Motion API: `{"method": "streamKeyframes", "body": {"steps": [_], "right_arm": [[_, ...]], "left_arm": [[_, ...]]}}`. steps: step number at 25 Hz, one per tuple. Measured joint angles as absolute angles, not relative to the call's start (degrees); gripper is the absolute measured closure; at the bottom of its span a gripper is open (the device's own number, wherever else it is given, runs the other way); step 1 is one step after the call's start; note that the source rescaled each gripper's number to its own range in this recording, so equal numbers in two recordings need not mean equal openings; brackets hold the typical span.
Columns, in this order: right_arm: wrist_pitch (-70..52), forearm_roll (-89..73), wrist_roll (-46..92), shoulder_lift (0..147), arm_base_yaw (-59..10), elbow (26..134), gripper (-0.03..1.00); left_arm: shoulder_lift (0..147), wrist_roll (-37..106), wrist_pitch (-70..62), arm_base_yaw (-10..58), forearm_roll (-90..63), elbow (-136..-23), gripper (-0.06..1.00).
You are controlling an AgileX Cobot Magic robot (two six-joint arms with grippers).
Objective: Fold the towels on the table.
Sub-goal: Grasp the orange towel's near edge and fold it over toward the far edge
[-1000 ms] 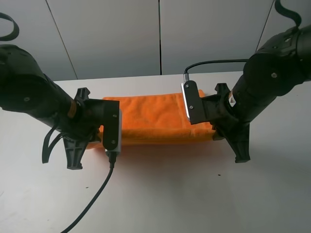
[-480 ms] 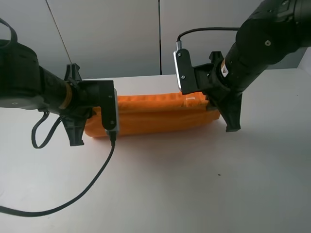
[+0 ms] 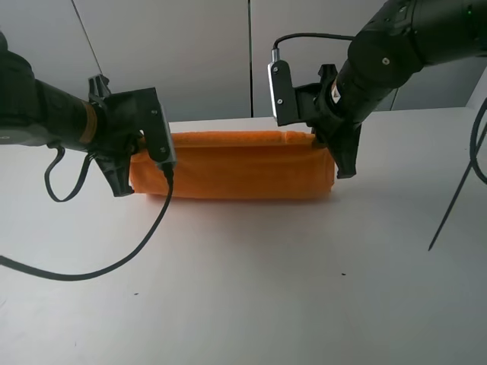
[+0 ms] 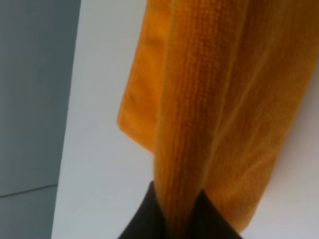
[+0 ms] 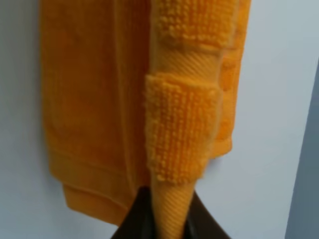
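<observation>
I should release the orange towel's raised end, now held up above the table, with my right gripper on the folded band's far edge (image 3: 283, 137), slightly toward my left gripper.
The orange towel (image 3: 236, 165) lies as a long folded band across the far middle of the white table (image 3: 251, 289). My left gripper (image 3: 131, 169) is shut on its left end, and the left wrist view shows a pinched fold of the towel (image 4: 184, 124) between the dark fingertips (image 4: 144, 219). My right gripper (image 3: 336, 152) is shut on the right end. The right wrist view shows the towel's hem and woven band (image 5: 182, 79) pinched between the fingertips (image 5: 137, 219). Both ends are held up, with the lifted layer draped over the rest. The white label is hidden.
Grey wall panels (image 3: 190, 53) stand just behind the table's far edge. Black cables hang from both arms, one trailing over the table at the left (image 3: 114, 262) and one at the right (image 3: 456, 198). A few tiny dark specks (image 3: 342, 274) mark the tabletop.
Both grippers have moved away from the front edge toward the wall, carrying the towel's edge over itself. The towel now sits farther back and both arms are raised higher.
</observation>
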State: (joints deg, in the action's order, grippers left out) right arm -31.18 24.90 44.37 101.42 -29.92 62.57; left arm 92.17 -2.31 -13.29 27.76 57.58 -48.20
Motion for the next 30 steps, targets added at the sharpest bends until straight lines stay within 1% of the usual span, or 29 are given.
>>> {"method": "streamKeyframes", "body": {"steps": [11, 21, 30], "right_arm": [[-23.05, 26.12, 44.25, 105.75, -24.67, 62.91, 0.97], [-18.25, 29.4, 44.13, 111.25, -22.95, 63.13, 0.97], [-17.37, 29.4, 44.13, 114.97, -22.24, 67.34, 0.97]], "left_arm": [[102.39, -3.11, -12.34, 26.35, 59.02, -57.67, 0.94], [109.26, -6.52, -8.73, 23.85, 59.11, -61.97, 0.94], [112.34, -8.8, -6.3, 21.56, 59.49, -64.67, 0.94]]}}
